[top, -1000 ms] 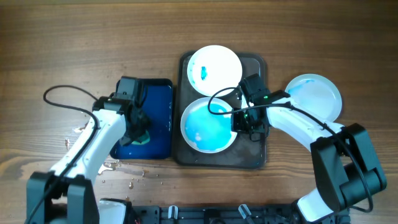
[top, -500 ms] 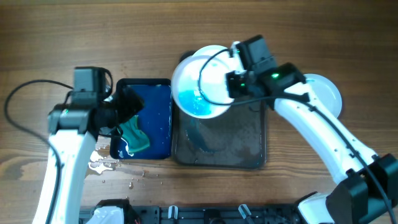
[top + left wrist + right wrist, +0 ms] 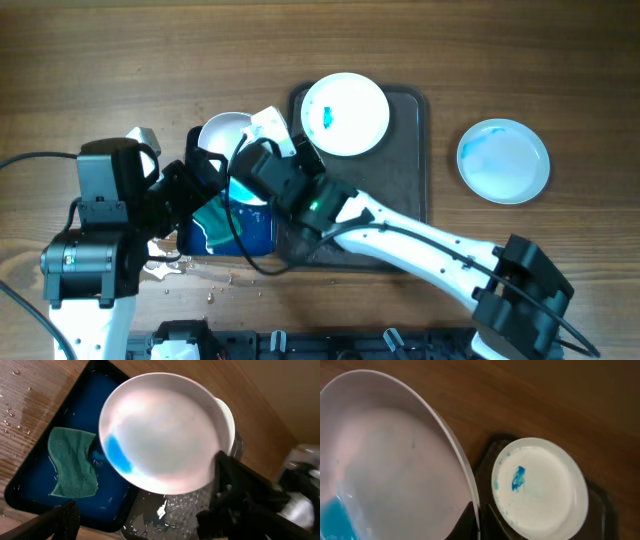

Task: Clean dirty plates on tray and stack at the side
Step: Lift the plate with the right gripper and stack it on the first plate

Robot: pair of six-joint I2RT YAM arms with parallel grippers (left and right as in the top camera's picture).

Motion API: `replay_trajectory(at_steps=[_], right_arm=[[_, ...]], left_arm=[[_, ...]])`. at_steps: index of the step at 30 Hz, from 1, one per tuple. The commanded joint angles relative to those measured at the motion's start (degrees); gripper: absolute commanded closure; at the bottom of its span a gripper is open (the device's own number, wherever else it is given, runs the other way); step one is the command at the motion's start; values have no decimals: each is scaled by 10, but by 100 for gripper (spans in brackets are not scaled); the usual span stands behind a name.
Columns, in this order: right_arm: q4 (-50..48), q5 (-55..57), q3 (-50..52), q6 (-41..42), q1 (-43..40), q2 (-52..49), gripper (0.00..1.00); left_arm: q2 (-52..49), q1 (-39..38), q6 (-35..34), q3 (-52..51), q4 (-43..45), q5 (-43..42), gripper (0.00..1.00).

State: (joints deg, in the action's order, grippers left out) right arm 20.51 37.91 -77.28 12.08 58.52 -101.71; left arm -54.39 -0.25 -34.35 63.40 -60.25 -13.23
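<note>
The white plate will go down on top of the bluish plate (image 3: 503, 160) on the table, placed by my right gripper.
My right gripper (image 3: 248, 156) is shut on the rim of a white plate (image 3: 224, 136) and holds it tilted over the blue tray (image 3: 258, 228). In the right wrist view its fingertips (image 3: 476, 519) pinch the plate's edge (image 3: 395, 460). A blue patch sits low in that plate (image 3: 165, 435). My left gripper (image 3: 200, 182) stands open and empty just left of the plate, above a green sponge (image 3: 214, 226). A second plate (image 3: 345, 113) with a blue smear lies at the back of the dark tray (image 3: 400, 220). A third, bluish plate (image 3: 503, 160) rests on the table to the right.
The green sponge (image 3: 72, 462) lies on the wet floor of the blue tray (image 3: 35, 485). The dark tray's floor (image 3: 185, 510) is wet. Water drops (image 3: 170, 268) dot the table at the front left. My right arm (image 3: 400, 240) stretches across the dark tray's front.
My right arm lifted the plate off the dark tray and swung it left over the blue tray. My left gripper let go of the sponge, opened wide and rose.
</note>
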Motion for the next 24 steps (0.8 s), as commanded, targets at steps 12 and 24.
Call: replay_trajectory(at_steps=[12, 24], right_arm=[[-30, 63, -8, -166, 29, 80, 95], [-88, 178, -7, -262, 66, 74, 96]], left_arm=[[-9, 3, 9, 8, -1, -9, 0], [-9, 3, 9, 8, -1, -9, 0]])
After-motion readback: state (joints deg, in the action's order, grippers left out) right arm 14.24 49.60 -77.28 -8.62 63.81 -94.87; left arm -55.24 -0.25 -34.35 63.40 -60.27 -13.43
